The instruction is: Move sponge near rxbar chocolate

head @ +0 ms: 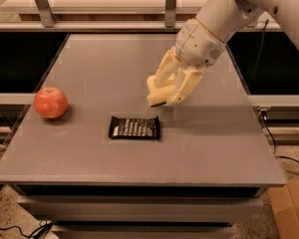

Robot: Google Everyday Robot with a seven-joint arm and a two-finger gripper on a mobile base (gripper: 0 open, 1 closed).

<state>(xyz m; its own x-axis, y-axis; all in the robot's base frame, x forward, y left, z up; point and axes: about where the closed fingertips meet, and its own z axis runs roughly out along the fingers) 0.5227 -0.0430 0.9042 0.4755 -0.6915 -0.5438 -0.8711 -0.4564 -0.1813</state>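
Note:
I should release the sponge just behind the rxbar chocolate's far edge [147,103], toward the end of the rxbar chocolate that is away from the apple.
The rxbar chocolate [134,127] lies flat on the grey table [89,153], a black wrapped bar with white lettering, a little left of centre. My gripper [165,99] hangs from the white arm at the upper right and is shut on the pale yellow sponge [156,91]. It holds the sponge just above the tabletop. The sponge is up and to the right of the bar, close to the bar's right end but apart from it. The cream fingers [185,86] cover much of the sponge.
A red apple [50,102] sits near the table's left edge. A metal rail with posts [170,4] runs along the back. A cardboard box [291,203] stands on the floor at the lower right.

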